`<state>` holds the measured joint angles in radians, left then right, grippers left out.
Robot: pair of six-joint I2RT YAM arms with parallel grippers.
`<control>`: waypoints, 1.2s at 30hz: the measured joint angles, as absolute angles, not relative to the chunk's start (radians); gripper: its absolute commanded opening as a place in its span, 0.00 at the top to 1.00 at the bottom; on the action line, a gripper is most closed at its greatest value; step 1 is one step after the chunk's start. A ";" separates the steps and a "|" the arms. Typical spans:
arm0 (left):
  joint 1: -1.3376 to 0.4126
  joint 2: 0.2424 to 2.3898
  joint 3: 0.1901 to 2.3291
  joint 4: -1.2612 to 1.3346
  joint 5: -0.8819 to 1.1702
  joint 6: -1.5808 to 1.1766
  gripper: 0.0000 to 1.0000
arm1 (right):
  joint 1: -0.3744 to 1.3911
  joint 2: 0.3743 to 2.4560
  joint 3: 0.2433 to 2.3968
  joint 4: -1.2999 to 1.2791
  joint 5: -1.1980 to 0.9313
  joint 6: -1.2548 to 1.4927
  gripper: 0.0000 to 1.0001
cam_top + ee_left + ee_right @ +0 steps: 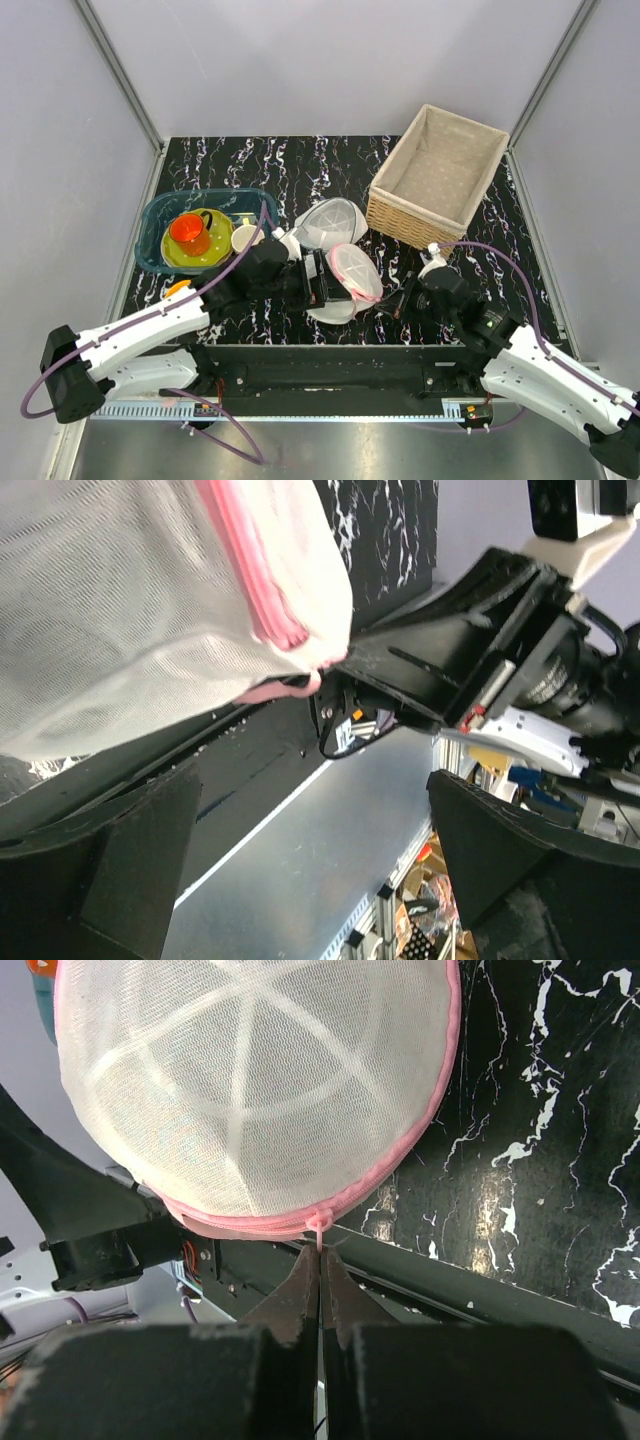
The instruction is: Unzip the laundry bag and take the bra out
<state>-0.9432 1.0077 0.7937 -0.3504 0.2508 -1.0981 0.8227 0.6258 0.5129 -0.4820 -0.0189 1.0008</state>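
Note:
My right gripper holds the laundry bag only by its zipper pull. My left gripper should move outward and right to the bag, then pinch the bag's pink zipper (254, 570) to keep it steady.
The laundry bag (355, 270), a white mesh dome with a pink rim and zipper, sits near the table's front edge. It fills the top of the right wrist view (250, 1090). My right gripper (320, 1256) is shut on the bag's small pink zipper pull (319, 1228) at the near rim; in the top view it (388, 303) sits just right of the bag. My left gripper (320, 278) stands wide open at the bag's left side. In the left wrist view the bag (150, 600) hangs above and left of the fingers (110, 870), with nothing between them. The bra is hidden.
A wicker basket (440, 180) stands at the back right. A teal bin (160, 215) at the left holds an orange cup (190, 233), a yellow-green plate and a white cup. An all-white mesh dome (330, 222) lies behind the bag. The table's front edge runs just below both grippers.

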 measured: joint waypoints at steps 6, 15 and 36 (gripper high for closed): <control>-0.944 1.107 0.820 -0.318 0.181 -1.121 0.02 | 0.823 0.590 0.513 -0.511 -0.020 0.999 1.00; -0.988 1.311 0.991 -0.333 0.123 -1.073 1.00 | 0.823 0.566 0.522 -0.552 -0.031 0.994 1.00; -0.880 1.477 1.304 -0.537 0.181 -0.778 0.60 | 0.823 0.436 0.548 -0.625 -0.081 1.000 1.00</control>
